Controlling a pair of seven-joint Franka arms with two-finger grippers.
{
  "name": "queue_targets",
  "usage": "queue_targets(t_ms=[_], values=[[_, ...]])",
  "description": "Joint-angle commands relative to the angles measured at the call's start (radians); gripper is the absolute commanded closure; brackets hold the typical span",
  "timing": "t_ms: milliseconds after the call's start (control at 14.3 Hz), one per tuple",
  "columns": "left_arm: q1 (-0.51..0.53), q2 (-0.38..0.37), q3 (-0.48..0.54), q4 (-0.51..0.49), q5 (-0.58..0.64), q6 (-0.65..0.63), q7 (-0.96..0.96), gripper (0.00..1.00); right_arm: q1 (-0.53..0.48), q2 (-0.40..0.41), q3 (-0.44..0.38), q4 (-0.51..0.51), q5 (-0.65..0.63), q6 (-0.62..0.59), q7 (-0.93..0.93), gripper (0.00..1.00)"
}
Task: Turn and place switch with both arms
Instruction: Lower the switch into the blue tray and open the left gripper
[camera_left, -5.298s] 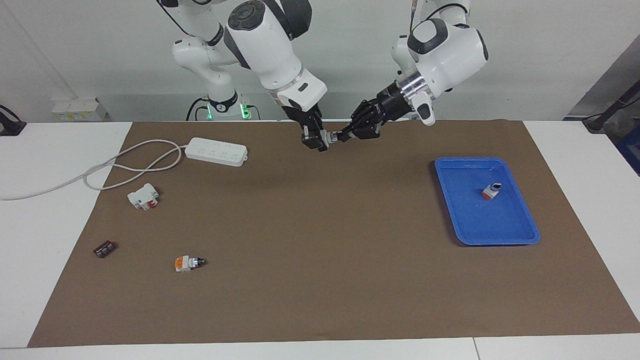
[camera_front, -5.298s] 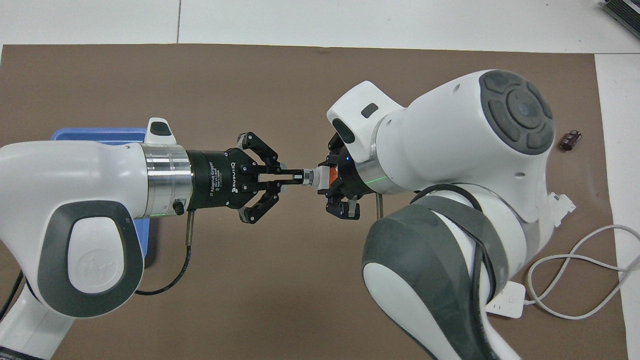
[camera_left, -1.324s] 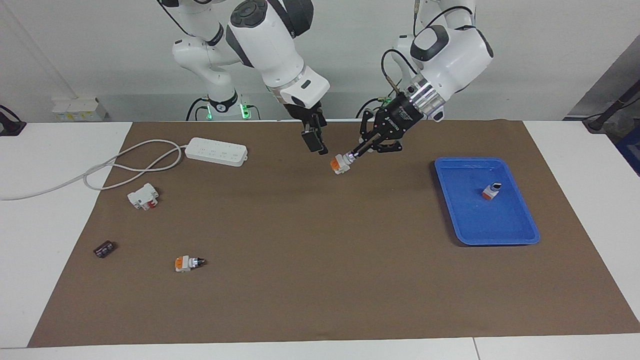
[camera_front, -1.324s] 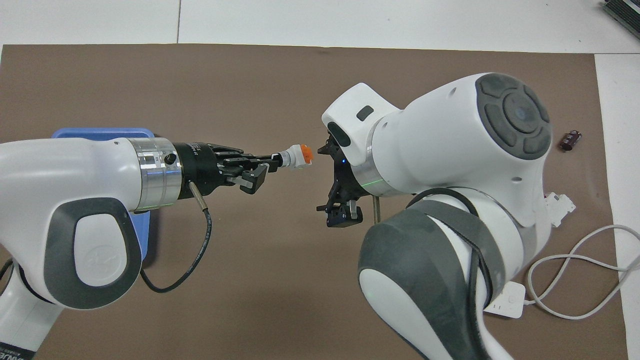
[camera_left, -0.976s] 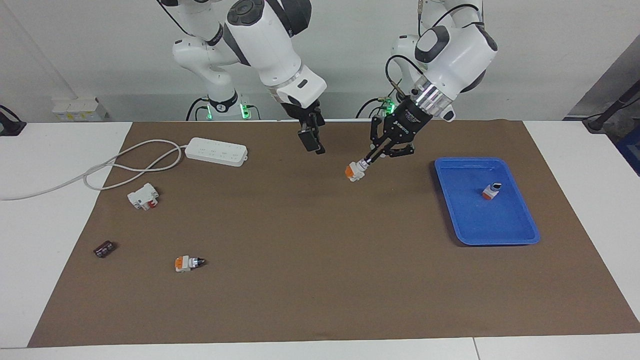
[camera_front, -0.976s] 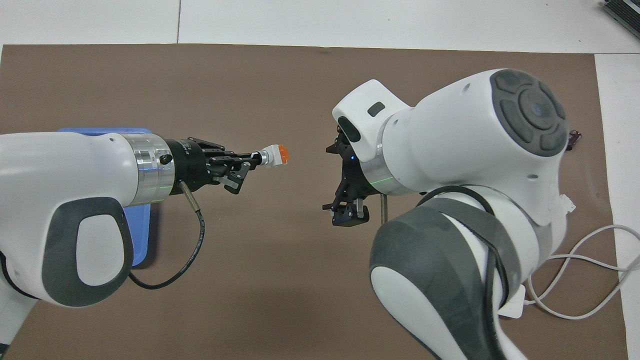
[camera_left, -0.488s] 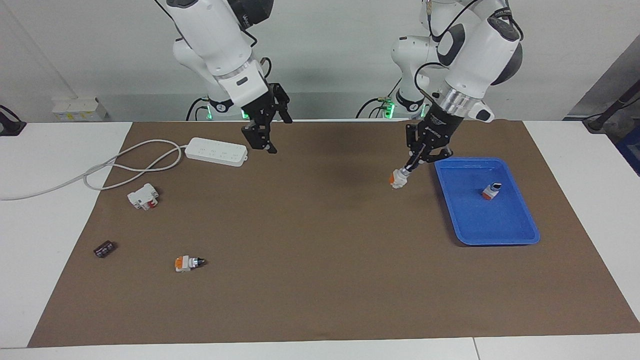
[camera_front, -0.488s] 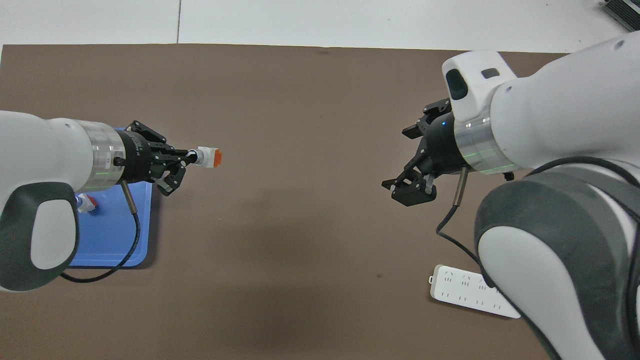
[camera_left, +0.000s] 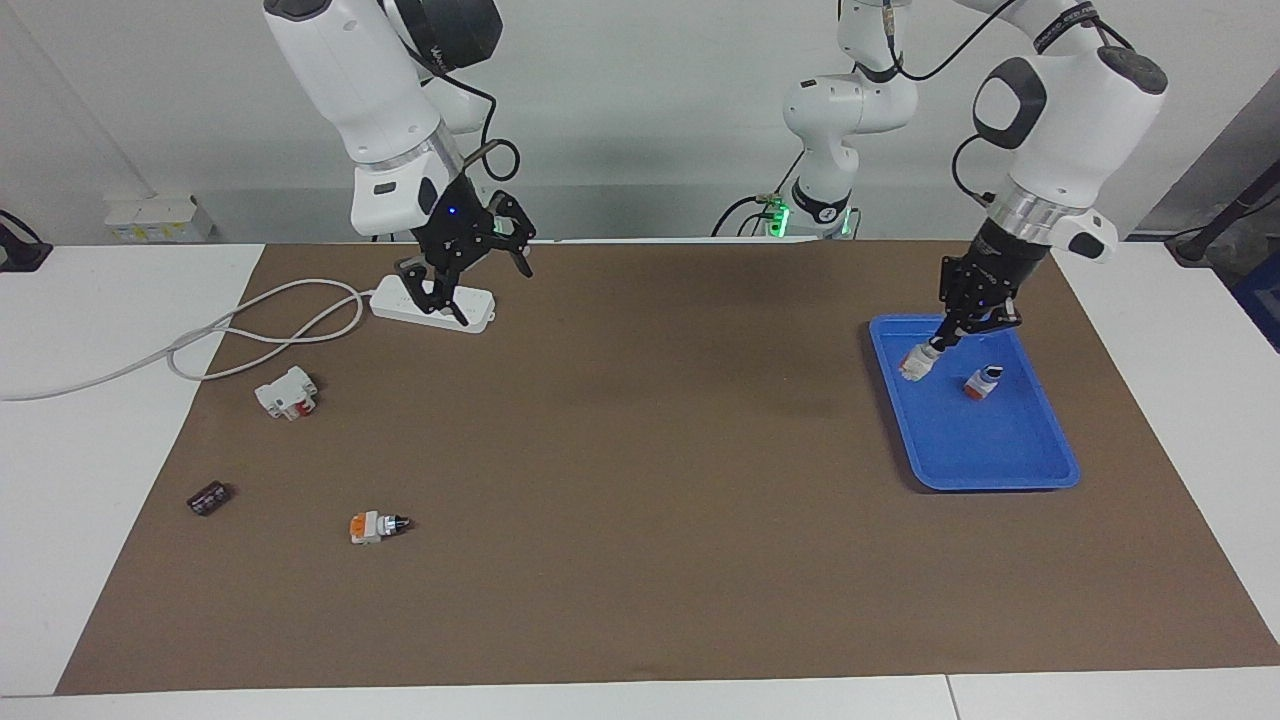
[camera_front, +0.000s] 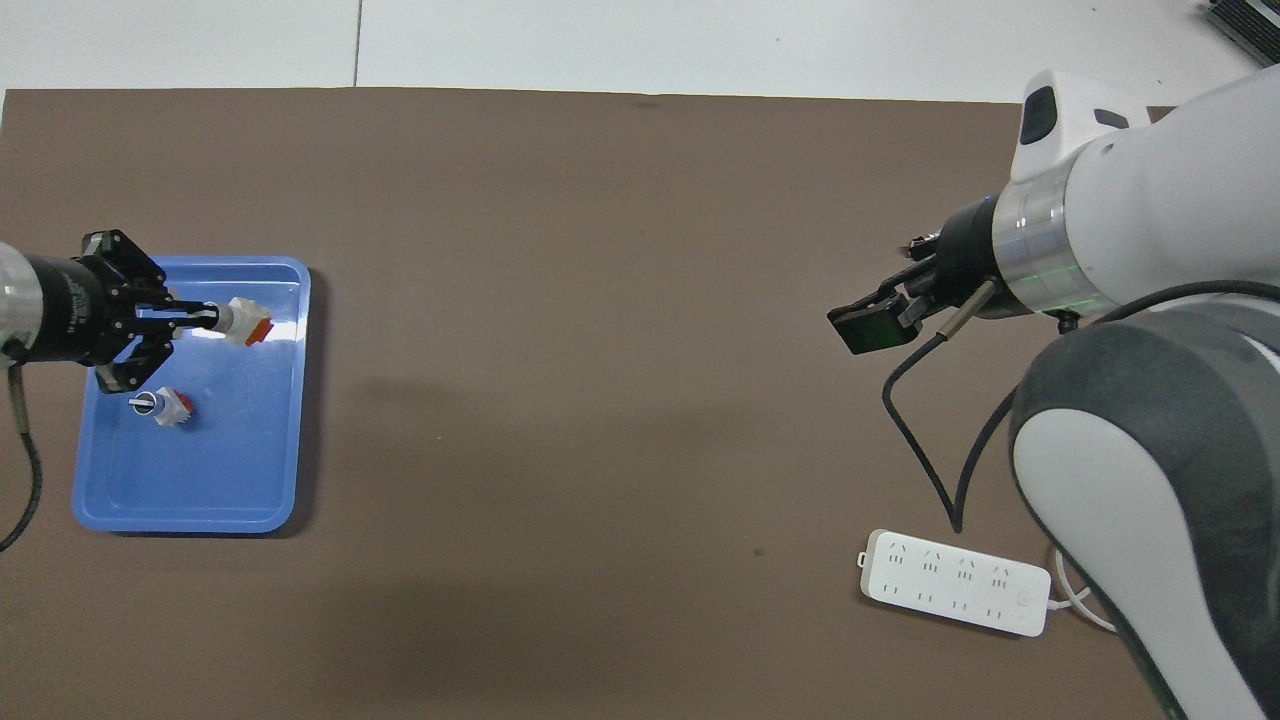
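Note:
The robot's left gripper needs to release its switch on the bottom of the blue tray, next to the second switch (camera_front: 221, 414).
My left gripper (camera_left: 935, 345) (camera_front: 212, 317) is shut on the black knob of a switch (camera_left: 917, 362) (camera_front: 245, 322). The switch's white body and orange end point away from the fingers. It hangs well above the blue tray (camera_left: 1000, 482) (camera_front: 180, 520). A second switch (camera_left: 983, 381) (camera_front: 165, 404) lies in the tray below it. A third switch (camera_left: 378, 526) lies on the brown mat at the right arm's end. My right gripper (camera_left: 480, 285) (camera_front: 865, 325) hangs open and empty over the bare mat, away from the power strip (camera_left: 433, 303) (camera_front: 955, 582).
A white-and-red breaker block (camera_left: 287, 392) and a dark chip (camera_left: 208, 497) lie on the mat toward the right arm's end. The strip's white cable (camera_left: 250, 330) loops off the mat's edge onto the white table.
The left arm carried the switch from over the middle of the mat to over the blue tray. The right arm, open, swung away toward its own end and now hangs over the bare mat.

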Motion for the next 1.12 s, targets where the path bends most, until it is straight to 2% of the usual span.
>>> queue_targets(t_ms=[0,209,418,558,836,1046], values=[[0.066,-0.017,-0.011,-0.033,0.016,-0.004,0.282,1.00,0.008,-0.025,-0.002,-0.008,-0.071,0.008,0.203,0.00],[0.091,-0.022,-0.012,-0.103,0.079,0.053,0.552,1.00,0.086,-0.029,-0.135,-0.014,-0.085,-0.007,0.362,0.00],[0.085,-0.021,-0.012,-0.155,0.113,0.077,0.738,1.00,0.091,-0.034,-0.211,-0.019,-0.090,-0.035,0.430,0.00],[0.077,-0.016,-0.014,-0.194,0.140,0.123,0.821,1.00,0.112,-0.040,-0.251,-0.026,-0.092,-0.076,0.542,0.00],[0.090,-0.002,-0.012,-0.280,0.157,0.234,0.996,1.00,0.143,-0.041,-0.337,-0.026,-0.118,-0.141,0.594,0.00],[0.093,0.002,-0.014,-0.341,0.157,0.303,1.052,1.00,0.152,-0.041,-0.350,-0.028,-0.122,-0.176,0.653,0.00]])
